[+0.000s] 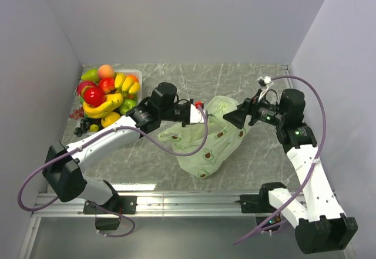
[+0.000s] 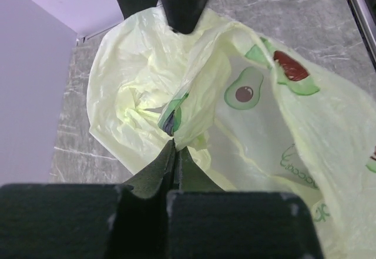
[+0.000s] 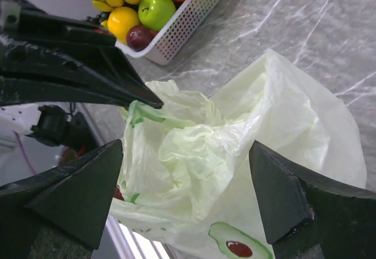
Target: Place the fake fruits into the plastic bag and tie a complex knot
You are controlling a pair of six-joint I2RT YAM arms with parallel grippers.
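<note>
My left gripper is pinching the bag's rim in a bunched fold. My right gripper needs to take the bag's bunched top [image 3: 197, 153], so that my left gripper is free to grip the bag's rim again.
The pale-green plastic bag [image 1: 210, 145] with avocado prints lies crumpled mid-table, its top lifted. My left gripper [image 1: 202, 114] is shut on a fold of the bag's rim [image 2: 176, 131]; in the left wrist view the jaws [image 2: 174, 148] are pressed together on it. My right gripper [image 1: 236, 118] is open, and its fingers [image 3: 88, 191] straddle the bunched bag top [image 3: 194, 153] without touching it. The left gripper [image 3: 94, 74] shows from the right wrist, pinching the rim. The fake fruits [image 1: 108, 94] are piled in a white basket [image 1: 138, 74] at the back left. No knot shows.
Dark grapes [image 1: 83, 127] hang over the edge of the basket. The basket of fruits also shows in the right wrist view [image 3: 182, 21]. Grey walls close the left, back and right. A metal rail [image 1: 176, 200] runs along the near edge.
</note>
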